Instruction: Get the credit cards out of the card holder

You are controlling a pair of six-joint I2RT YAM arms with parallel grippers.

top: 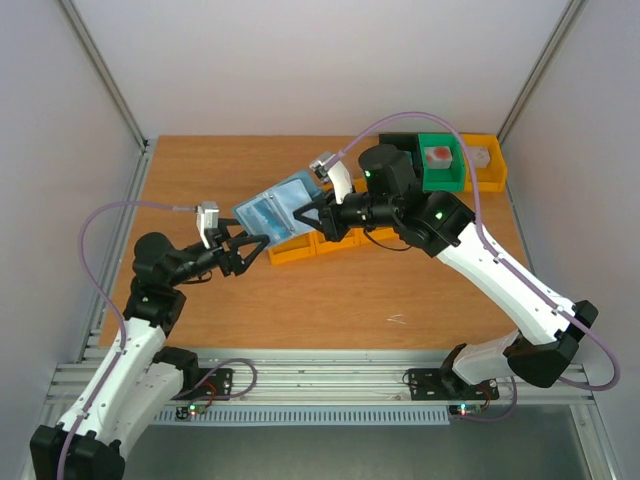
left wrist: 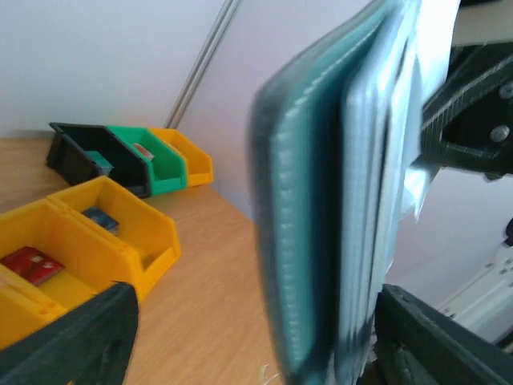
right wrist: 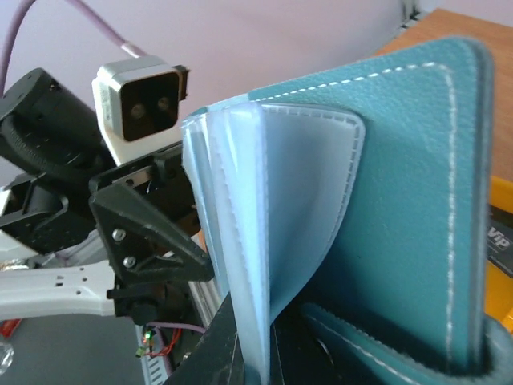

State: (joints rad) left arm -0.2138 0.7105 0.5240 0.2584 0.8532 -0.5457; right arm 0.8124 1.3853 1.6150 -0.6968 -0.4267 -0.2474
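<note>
Only clear sleeves are pinched; right gripper should take the cover's edge (right wrist: 465,104) too, as the blue cover fans open.
The card holder (top: 274,212), a blue wallet, hangs in the air with my right gripper (top: 306,214) shut on it. In the right wrist view the jaws (right wrist: 268,357) pinch its clear sleeves (right wrist: 272,200), and the blue cover (right wrist: 417,184) fans open to the right. My left gripper (top: 256,250) is open at the holder's lower left edge. In the left wrist view the blurred holder (left wrist: 337,200) stands between the fingers (left wrist: 72,341). A red card (left wrist: 30,263) and a blue card (left wrist: 100,218) lie in yellow bins. A dark card (right wrist: 498,241) shows at the frame edge.
A row of yellow bins (top: 292,250) sits on the wooden table below the holder. A black bin (top: 398,148), a green bin (top: 440,162) with a red-white block and another yellow bin (top: 486,166) stand at the back right. Grey walls enclose the table.
</note>
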